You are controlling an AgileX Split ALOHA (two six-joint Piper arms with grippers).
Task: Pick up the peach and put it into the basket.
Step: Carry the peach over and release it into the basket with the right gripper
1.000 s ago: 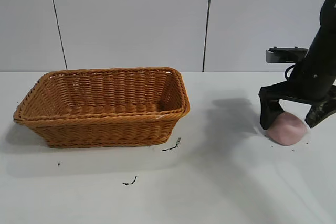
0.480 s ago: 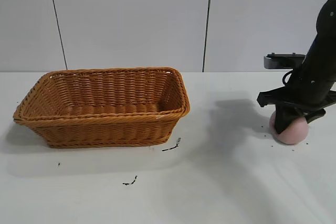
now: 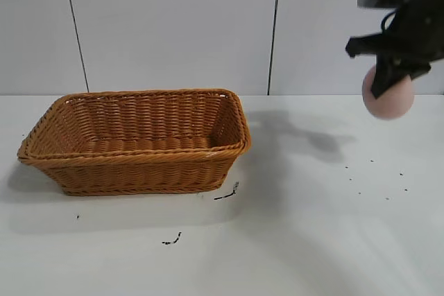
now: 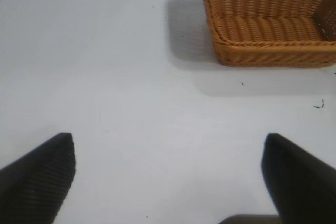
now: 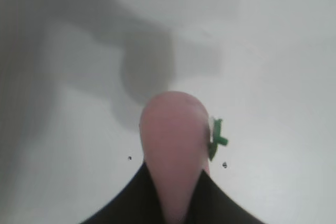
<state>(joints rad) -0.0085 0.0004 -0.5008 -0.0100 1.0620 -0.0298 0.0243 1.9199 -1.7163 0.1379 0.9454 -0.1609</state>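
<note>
The robot's right gripper will release the peach inside, just behind the middle of the wicker basket's front rim (image 3: pixel 139 141).
The pale pink peach (image 3: pixel 388 99) hangs high above the white table at the far right, squeezed between the black fingers of my right gripper (image 3: pixel 386 82). In the right wrist view the peach (image 5: pixel 173 145) is pinched between the jaws, with a small green stem bit at its side. The orange-brown wicker basket (image 3: pixel 139 164) stands on the table at the left, empty, well apart from the peach. My left gripper (image 4: pixel 168 182) is open and empty over bare table, with the basket (image 4: pixel 273 56) farther off; it is out of the exterior view.
The white table (image 3: pixel 312 240) carries small dark specks and scraps in front of the basket (image 3: pixel 225 194) and at the right (image 3: pixel 374 178). A grey panelled wall stands behind.
My right gripper closed on the peach on the table, then lifted it straight up, well above the table. The basket has not moved.
</note>
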